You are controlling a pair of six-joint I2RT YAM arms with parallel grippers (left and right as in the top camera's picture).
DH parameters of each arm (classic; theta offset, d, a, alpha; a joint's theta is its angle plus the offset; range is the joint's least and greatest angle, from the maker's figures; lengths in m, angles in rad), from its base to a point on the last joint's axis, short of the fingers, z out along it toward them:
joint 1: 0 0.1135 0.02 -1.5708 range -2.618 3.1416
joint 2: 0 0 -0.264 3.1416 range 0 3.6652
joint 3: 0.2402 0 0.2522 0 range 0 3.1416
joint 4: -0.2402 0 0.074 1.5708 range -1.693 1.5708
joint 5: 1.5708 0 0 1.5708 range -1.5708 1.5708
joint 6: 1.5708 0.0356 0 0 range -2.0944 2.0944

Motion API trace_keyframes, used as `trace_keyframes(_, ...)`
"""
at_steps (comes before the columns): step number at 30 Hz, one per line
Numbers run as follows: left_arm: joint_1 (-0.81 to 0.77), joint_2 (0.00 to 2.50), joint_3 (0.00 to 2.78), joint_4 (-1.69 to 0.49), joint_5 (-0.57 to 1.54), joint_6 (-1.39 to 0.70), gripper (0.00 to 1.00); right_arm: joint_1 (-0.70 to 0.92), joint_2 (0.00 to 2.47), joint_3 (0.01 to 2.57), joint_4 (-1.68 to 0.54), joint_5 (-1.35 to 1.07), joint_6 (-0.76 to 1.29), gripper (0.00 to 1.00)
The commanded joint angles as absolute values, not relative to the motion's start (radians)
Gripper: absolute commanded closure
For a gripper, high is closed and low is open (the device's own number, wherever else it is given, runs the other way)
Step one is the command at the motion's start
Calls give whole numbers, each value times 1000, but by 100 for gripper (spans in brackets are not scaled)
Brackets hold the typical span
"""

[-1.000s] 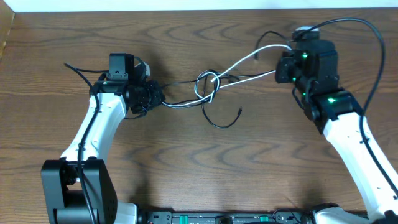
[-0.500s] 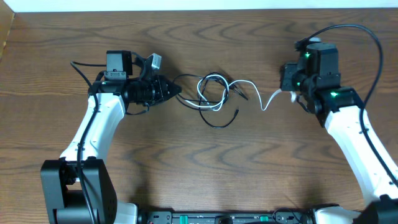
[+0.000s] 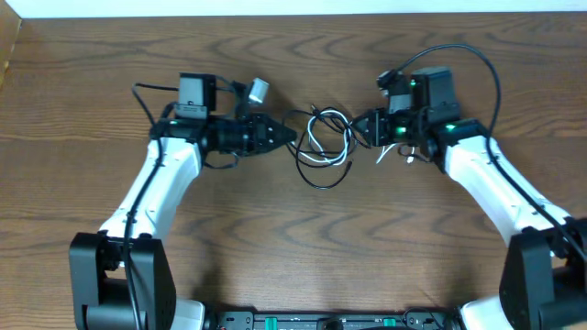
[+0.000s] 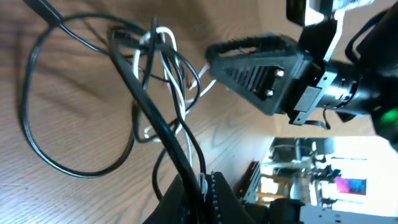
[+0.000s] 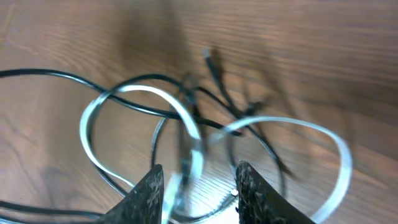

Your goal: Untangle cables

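Next, my left gripper opens, backs off and takes the black cable alone (image 3: 299, 113) before it lifts, because it is pinching a piece of white cable along with the black one.
The white cable (image 3: 309, 137) and the black cable (image 3: 323, 182) lie in a loose tangle of small loops at the table's middle. My left gripper (image 3: 292, 137) points right at the tangle's left side. In the left wrist view it (image 4: 204, 186) is shut on the black cable (image 4: 155, 124), with a white strand (image 4: 181, 99) beside it in the jaws. My right gripper (image 3: 360, 128) faces the tangle from the right. Its fingers (image 5: 146, 193) stand apart, and a blurred white cable (image 5: 193, 155) runs between them, unpinched. A white end (image 3: 383, 156) lies below the right gripper.
The wooden table's back edge (image 3: 293, 13) runs along the top. A thick black arm wire (image 3: 481, 64) arcs over the right arm, and another (image 3: 147, 92) loops behind the left arm. The two grippers stand close, facing each other across the tangle.
The right gripper opened, let the white cable go and moved left to the tangle. The left gripper moved right. The stretched cables went slack into a loose bundle.
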State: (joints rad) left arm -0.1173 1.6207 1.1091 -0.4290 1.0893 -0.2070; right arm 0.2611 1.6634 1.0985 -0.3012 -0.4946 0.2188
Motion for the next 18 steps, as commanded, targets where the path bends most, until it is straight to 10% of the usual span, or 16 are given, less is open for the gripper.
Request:
trace_keyframes(1, -170, 1613, 1118, -428, 1005, -187, 92, 299, 1715, 1099, -295, -516, 208, 68)
trace_keyframes(14, -194, 1613, 1118, -457, 887, -187, 92, 321, 1785, 1099, -325, -439, 208, 99)
trace_keyframes(18, -194, 1613, 1117, -519, 682, -187, 51, 321, 1777, 1100, -325, -563, 116, 99)
